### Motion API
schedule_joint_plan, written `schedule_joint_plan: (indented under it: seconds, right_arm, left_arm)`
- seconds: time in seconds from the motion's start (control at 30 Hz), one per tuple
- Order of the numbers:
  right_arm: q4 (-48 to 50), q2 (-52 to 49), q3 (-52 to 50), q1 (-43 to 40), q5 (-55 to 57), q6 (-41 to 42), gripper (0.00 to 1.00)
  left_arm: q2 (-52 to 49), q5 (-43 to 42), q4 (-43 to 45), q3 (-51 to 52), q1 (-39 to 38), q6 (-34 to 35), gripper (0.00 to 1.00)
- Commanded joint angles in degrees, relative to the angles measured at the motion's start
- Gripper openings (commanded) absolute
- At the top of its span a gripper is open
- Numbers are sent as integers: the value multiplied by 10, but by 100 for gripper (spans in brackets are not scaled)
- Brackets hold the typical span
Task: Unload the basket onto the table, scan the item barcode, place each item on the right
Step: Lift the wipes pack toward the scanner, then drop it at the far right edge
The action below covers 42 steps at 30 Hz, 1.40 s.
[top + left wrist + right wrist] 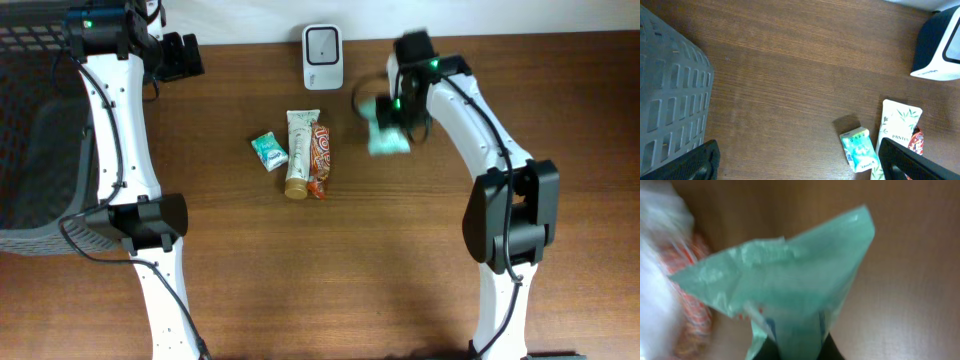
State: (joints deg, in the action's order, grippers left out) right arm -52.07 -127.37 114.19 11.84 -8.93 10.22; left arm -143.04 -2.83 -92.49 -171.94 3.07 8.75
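Observation:
Next, my right gripper releases the pale green plastic packet, now held beside the white barcode scanner, on bare wood (pixel 611 145) by the edge of the table opposite the basket.
My right gripper (pixel 397 108) is shut on a pale green plastic packet (pixel 386 139), holding it just right of the white barcode scanner (pixel 322 57) at the back of the table. In the right wrist view the green packet (pixel 790 280) fills the frame, pinched at its bottom between the dark fingertips (pixel 832 351) of the gripper (pixel 797 350); no barcode shows. My left gripper (pixel 186 57) stands open at the back left, holding nothing; in its own view the teal packet shows on the wood between the fingers.
A small teal packet (pixel 269 151), a white tube (pixel 299 152) and an orange-patterned packet (pixel 319 160) lie together mid-table. A grey mesh basket (pixel 40 150) stands at the left edge. The left wrist view shows the teal packet (pixel 859 149), tube (pixel 897 125) and scanner (pixel 940 47).

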Motion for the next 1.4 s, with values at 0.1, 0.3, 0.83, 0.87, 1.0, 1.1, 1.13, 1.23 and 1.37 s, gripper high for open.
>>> schedule_joint_plan:
  seconds: [0.1, 0.3, 0.83, 0.87, 1.0, 1.1, 1.13, 1.23, 1.37]
  right_arm:
    - [316, -18, 40, 21, -16, 153, 4]
    - [455, -82, 40, 64, -2, 202, 4]
    - [323, -51, 102, -25, 69, 235, 4]
    - [265, -48, 118, -62, 69, 235, 4]
    - [29, -52, 125, -212, 106, 235, 4]
    - [-86, -55, 123, -304, 193, 235, 4]
    - [-103, -55, 123, -325, 202, 235, 6]
    - [-129, -56, 123, -389, 196, 233, 49]
    - [-129, -56, 123, -434, 24, 200, 99]
  left_arm:
    - [-1, -4, -1, 4, 1, -7, 99]
    - [-1, -4, -1, 4, 1, -7, 99]
    - [-1, -4, -1, 4, 1, -7, 99]
    - [-1, -4, -1, 4, 1, -7, 99]
    - [-1, -4, -1, 4, 1, -7, 99]
    - [-1, -4, -1, 4, 1, -7, 99]
    - [-1, -4, -1, 4, 1, -7, 99]
    - [-1, -4, -1, 4, 1, -7, 99]
    - [-1, -4, -1, 4, 1, -7, 99]
